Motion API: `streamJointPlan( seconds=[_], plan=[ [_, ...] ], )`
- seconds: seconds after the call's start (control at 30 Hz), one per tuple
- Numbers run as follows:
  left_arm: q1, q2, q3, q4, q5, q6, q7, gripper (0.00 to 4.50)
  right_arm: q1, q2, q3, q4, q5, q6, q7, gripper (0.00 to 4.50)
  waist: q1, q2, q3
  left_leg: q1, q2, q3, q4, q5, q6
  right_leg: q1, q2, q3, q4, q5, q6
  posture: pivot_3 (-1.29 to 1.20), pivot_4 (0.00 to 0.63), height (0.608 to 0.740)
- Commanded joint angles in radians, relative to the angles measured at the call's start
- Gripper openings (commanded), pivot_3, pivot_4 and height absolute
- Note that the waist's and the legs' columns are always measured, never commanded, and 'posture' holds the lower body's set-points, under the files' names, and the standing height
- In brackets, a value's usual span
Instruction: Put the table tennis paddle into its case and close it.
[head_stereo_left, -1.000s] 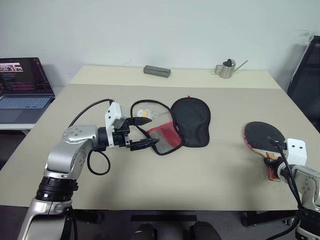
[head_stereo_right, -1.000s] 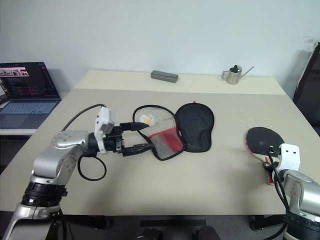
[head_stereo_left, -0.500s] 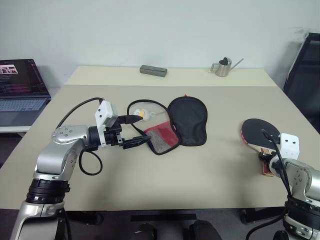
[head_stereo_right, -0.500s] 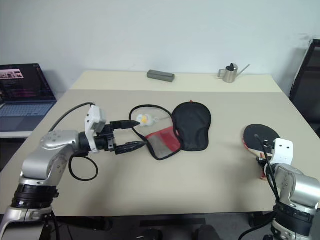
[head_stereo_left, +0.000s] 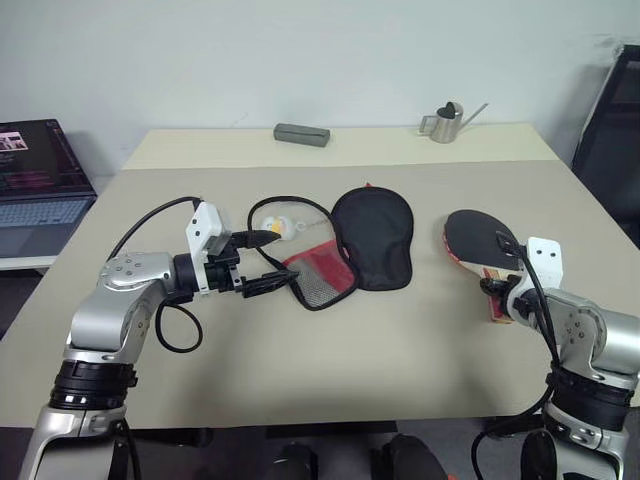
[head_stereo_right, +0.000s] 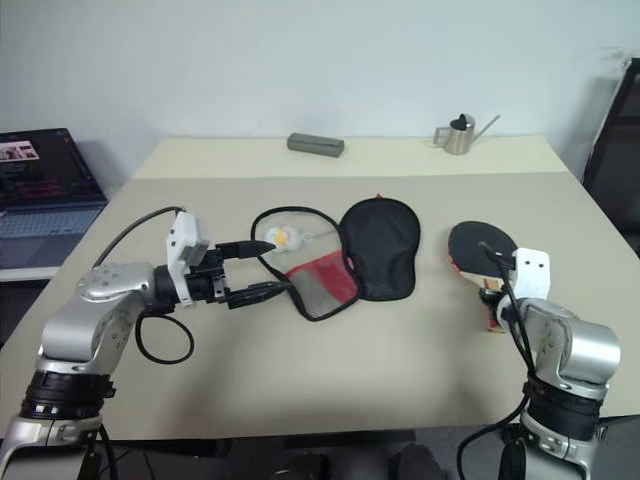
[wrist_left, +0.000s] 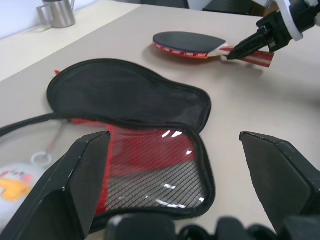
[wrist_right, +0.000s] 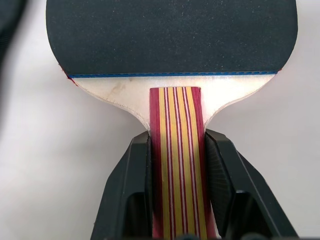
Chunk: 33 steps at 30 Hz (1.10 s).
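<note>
The robot's right gripper should release the table tennis paddle on the case's black flap (head_stereo_left: 374, 231), next to the red mesh panel.
The table tennis paddle (head_stereo_left: 478, 238) hangs a little above the table, right of the case, black face up. My right gripper (wrist_right: 176, 145) is shut on its red and yellow striped handle (head_stereo_left: 497, 300). In the middle of the table the case (head_stereo_left: 372, 235) lies unzipped, with its black flap (wrist_left: 130, 95) spread to the right. Its red mesh panel (head_stereo_left: 318, 275) lies at the lower left. A small white-yellow ball charm (head_stereo_left: 272, 227) sits inside the zipper loop. My left gripper (head_stereo_left: 280, 260) stands open at the case's left rim, holding nothing.
A grey box (head_stereo_left: 301, 135) and a metal watering can (head_stereo_left: 444, 121) stand along the table's far edge. A laptop (head_stereo_left: 40, 175) sits on a lower surface to the left. A black chair (head_stereo_left: 612, 140) stands off the right side.
My right gripper has carried the paddle up off the table and leftward, closer to the case. The left gripper stays open at the case's rim.
</note>
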Motion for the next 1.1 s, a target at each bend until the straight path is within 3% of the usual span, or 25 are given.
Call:
streamJointPlan(
  seconds=[0.03,0.13,0.4,0.67,1.1],
  plan=[
    [-0.007,0.017,0.035,-0.002,0.002,-0.027,0.003,4.50,-0.066,-0.005,0.015,-0.069,0.015,-0.010,0.000,1.08,0.001,0.000,0.000,-0.003,0.000,0.000,0.000,0.000,0.000,-0.003,0.000,0.000,0.000,0.000,0.000,0.00,0.150,0.740],
    [-0.006,0.019,0.040,0.004,0.006,-0.031,0.001,4.50,-0.102,-0.002,0.037,-0.072,0.020,-0.010,0.001,1.08,-0.003,0.000,0.000,-0.012,0.000,0.002,0.002,0.000,-0.001,-0.014,0.000,0.002,0.004,0.000,0.000,0.00,0.150,0.740],
    [-0.003,0.028,0.051,0.028,0.014,-0.044,0.006,4.50,-0.242,0.139,0.137,-0.038,0.031,-0.005,-0.024,1.08,-0.013,0.000,0.000,-0.011,0.001,0.003,0.001,0.000,-0.001,-0.015,0.001,0.003,0.004,0.001,-0.001,0.00,0.150,0.740],
    [0.018,0.029,0.058,0.001,0.010,-0.039,0.020,4.50,-0.287,0.251,0.259,0.092,0.018,-0.108,-0.032,1.08,-0.013,0.001,0.000,-0.011,0.001,0.003,0.002,0.000,-0.001,-0.015,0.001,0.003,0.004,0.001,-0.001,0.00,0.150,0.740],
    [0.041,0.030,0.064,-0.022,0.008,-0.033,0.036,4.50,-0.328,0.250,0.358,0.406,-0.033,-0.391,-0.026,1.08,-0.016,0.001,0.000,-0.011,0.001,0.003,0.002,0.000,-0.001,-0.016,0.001,0.004,0.005,0.001,-0.001,0.00,0.150,0.740]
  ],
)
